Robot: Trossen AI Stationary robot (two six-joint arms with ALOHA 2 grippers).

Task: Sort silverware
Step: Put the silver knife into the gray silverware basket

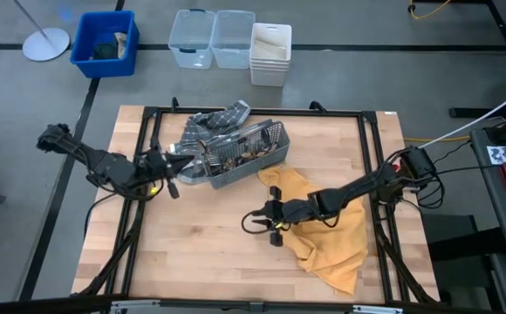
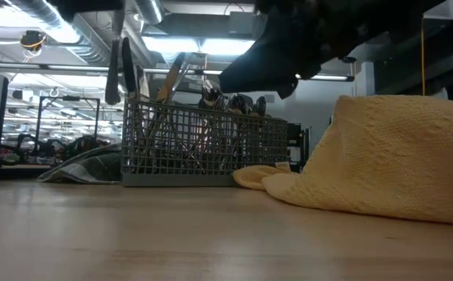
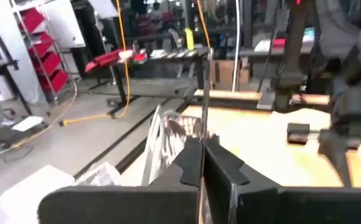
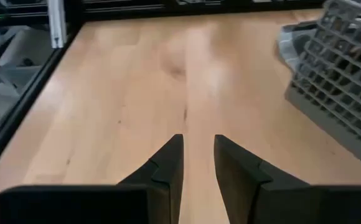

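My left gripper is to set the piece of silverware down in the grey caddy's end (image 1: pixel 215 167) (image 3: pixel 188 135) beside the checked cloth, and let go of it there.
The silverware (image 1: pixel 229 150) stands bunched in a grey wire-mesh caddy (image 1: pixel 240 161) at the far middle of the table. Its spoon bowls poke up above the rim (image 2: pixel 211 97). The caddy rests on its base, beside a checked cloth (image 1: pixel 214 122). My left gripper (image 1: pixel 176 167) hangs shut by the caddy's left end, its fingers (image 3: pixel 187 165) pinching a silver knife and pointing level. My right gripper (image 1: pixel 246 223) hovers open over bare wood near the table's middle, in front of the caddy (image 4: pixel 336 68), with nothing between its fingers (image 4: pixel 168 165).
A yellow cloth (image 1: pixel 323 227) lies bunched at the near right, under my right arm. A black frame (image 1: pixel 253 112) runs round the table. Blue (image 1: pixel 105 42), clear (image 1: pixel 211 37) and white (image 1: pixel 270 52) bins stand on the floor beyond the far edge. Bare wood (image 1: pixel 192 253) lies near left.
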